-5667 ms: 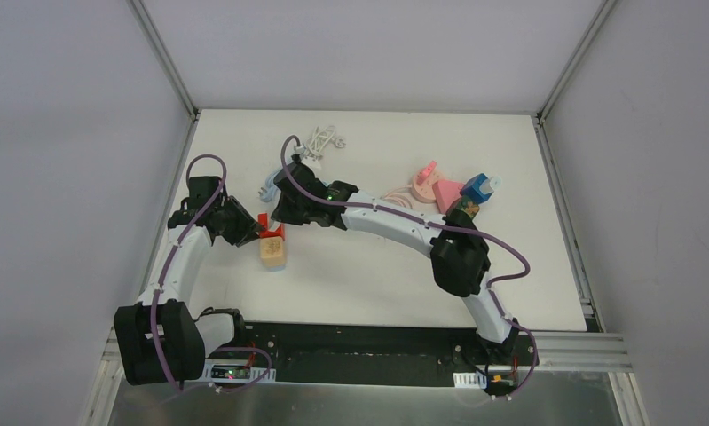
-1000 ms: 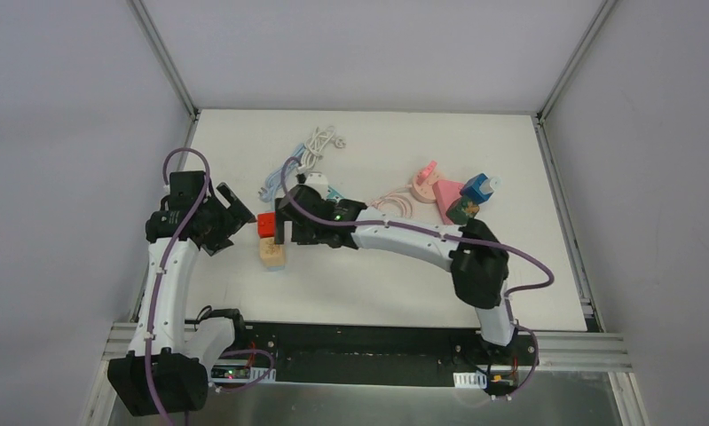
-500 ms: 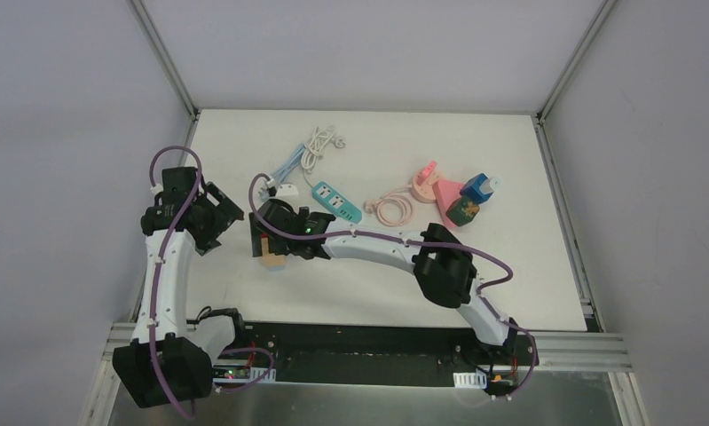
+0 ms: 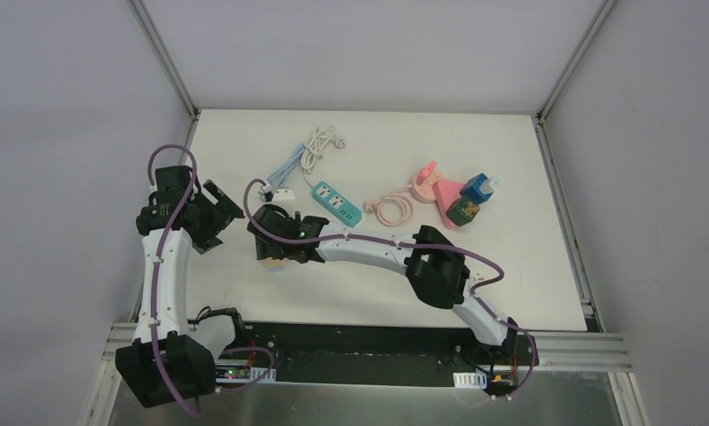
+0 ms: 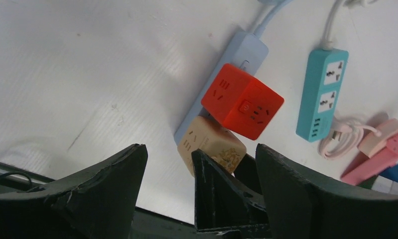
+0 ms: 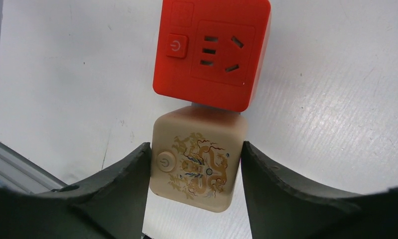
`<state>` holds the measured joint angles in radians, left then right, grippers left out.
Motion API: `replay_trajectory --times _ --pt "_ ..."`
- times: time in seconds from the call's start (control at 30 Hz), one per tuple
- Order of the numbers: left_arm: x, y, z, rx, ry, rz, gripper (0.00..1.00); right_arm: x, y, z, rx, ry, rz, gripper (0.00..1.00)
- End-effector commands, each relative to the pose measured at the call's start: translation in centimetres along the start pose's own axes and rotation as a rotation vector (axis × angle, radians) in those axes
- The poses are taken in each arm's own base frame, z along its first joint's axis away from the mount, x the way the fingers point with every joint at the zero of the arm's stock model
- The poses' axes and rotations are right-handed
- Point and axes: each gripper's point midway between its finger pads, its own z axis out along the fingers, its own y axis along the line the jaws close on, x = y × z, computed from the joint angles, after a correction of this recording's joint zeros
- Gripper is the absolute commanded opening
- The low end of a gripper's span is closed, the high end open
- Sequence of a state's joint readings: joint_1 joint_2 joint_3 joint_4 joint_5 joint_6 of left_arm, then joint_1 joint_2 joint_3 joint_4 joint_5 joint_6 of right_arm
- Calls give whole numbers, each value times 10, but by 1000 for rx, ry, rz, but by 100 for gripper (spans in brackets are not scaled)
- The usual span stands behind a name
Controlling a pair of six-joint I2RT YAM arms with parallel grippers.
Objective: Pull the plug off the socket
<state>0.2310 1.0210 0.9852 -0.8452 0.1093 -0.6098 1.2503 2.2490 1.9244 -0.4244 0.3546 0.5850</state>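
My right gripper should grip the beige cube squarely, as it sits crooked there, and my left gripper should brace the red cube [image 6: 211,52] before the pull.
A red cube plug [image 6: 211,52] sits next to a beige cube plug [image 6: 197,159] with a dragon print, both sitting on a light blue power strip. My right gripper [image 6: 194,149] reaches in from the right and its fingers [image 6: 132,174] press both sides of the beige cube. From above, the right gripper [image 4: 275,248] covers the pair; only a sliver of beige cube [image 4: 268,259] shows. My left gripper [image 4: 222,213] hangs open to the left, apart from them. Its own view looks between open jaws at the red cube [image 5: 242,101] and beige cube [image 5: 209,144].
A teal power strip [image 4: 336,201], the cable of the light blue strip [image 5: 231,64] under the cubes, and a white cord [image 4: 319,142] lie behind the cubes. A pink coiled cable [image 4: 391,209], pink pieces [image 4: 435,186] and blue and green cubes [image 4: 473,195] sit at the right.
The right gripper has swung left and toward the near edge over the cubes, and its jaws have closed onto the beige cube. The left gripper has drawn back a little to the left.
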Motion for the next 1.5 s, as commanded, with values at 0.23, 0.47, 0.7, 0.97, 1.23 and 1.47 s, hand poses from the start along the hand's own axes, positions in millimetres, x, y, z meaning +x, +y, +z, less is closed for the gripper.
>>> replay_trajectory --times 0.23,0.47,0.7,0.97,1.23,1.47 --pt "52 -49 9 381 222 -30 86 -16 -36 -53 50 34 -243 50" --pt "72 -56 30 456 337 -94 85 9 -58 -63 20 136 -267 54" --pt "76 -59 46 473 379 -134 82 3 -53 -59 -17 119 -178 81" --pt "77 -55 55 444 378 -128 76 8 -40 -51 -51 148 -158 86" --pt "78 -49 62 413 381 -117 72 17 -47 -35 -1 162 -167 65" --pt "96 -37 73 369 438 -150 65 7 -46 -39 12 134 -162 29"
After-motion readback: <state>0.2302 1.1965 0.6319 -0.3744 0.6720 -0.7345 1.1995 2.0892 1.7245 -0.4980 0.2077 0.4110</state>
